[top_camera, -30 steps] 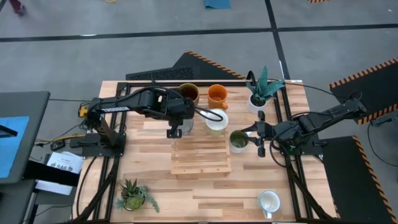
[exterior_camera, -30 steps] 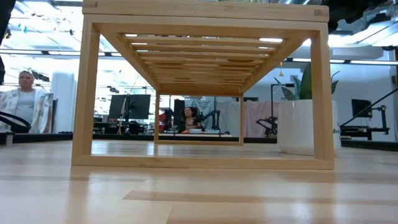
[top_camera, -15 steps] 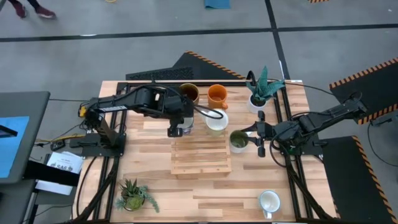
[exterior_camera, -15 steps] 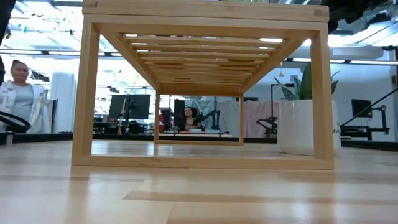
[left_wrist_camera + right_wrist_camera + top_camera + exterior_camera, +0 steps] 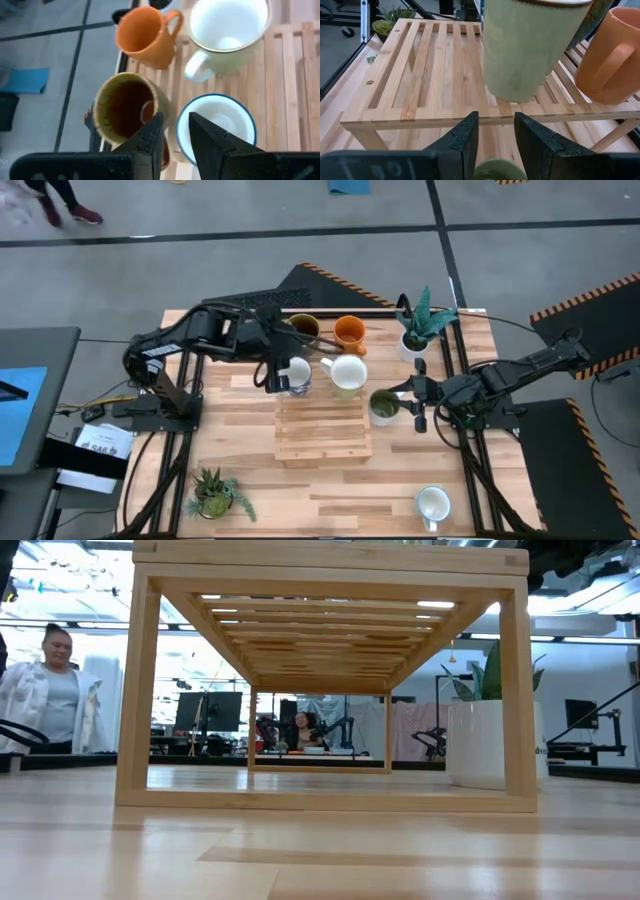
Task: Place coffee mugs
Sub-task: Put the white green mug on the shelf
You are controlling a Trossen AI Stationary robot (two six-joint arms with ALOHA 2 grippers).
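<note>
I need to close my right gripper on the olive green mug's near-side rim [image 5: 391, 417] [image 5: 475, 173], the side toward the lone white mug, with one finger inside the mug.
A white blue-rimmed mug [image 5: 297, 373] [image 5: 216, 125] stands upright on wooden slats beside a cream mug [image 5: 347, 374] [image 5: 227, 30]. Behind them are the brown mug [image 5: 303, 328] and the orange mug [image 5: 350, 332]. My left gripper [image 5: 272, 380] [image 5: 175, 131] is open at the blue-rimmed mug's left rim, and no touch shows. The olive green mug [image 5: 383, 406] [image 5: 500, 171] stands by the rack's right edge. My right gripper [image 5: 404, 406] [image 5: 495, 125] is open just right of it, and that mug's rim shows low between its fingers. Another white mug [image 5: 433, 503] stands at the near right.
The slatted wooden rack [image 5: 322, 430] [image 5: 320, 670] fills the table's middle. A potted plant [image 5: 415, 330] stands at the far right and another [image 5: 213, 495] at the near left. A white pot [image 5: 480, 745] shows behind the rack. A person [image 5: 55, 690] stands beyond the table.
My left arm has risen over the blue-rimmed mug. Its forearm has swung off the blue-rimmed mug, which now shows except for its left side, still hidden by the gripper. Its gripper has shifted a little toward the far left. A person has walked across the room behind.
</note>
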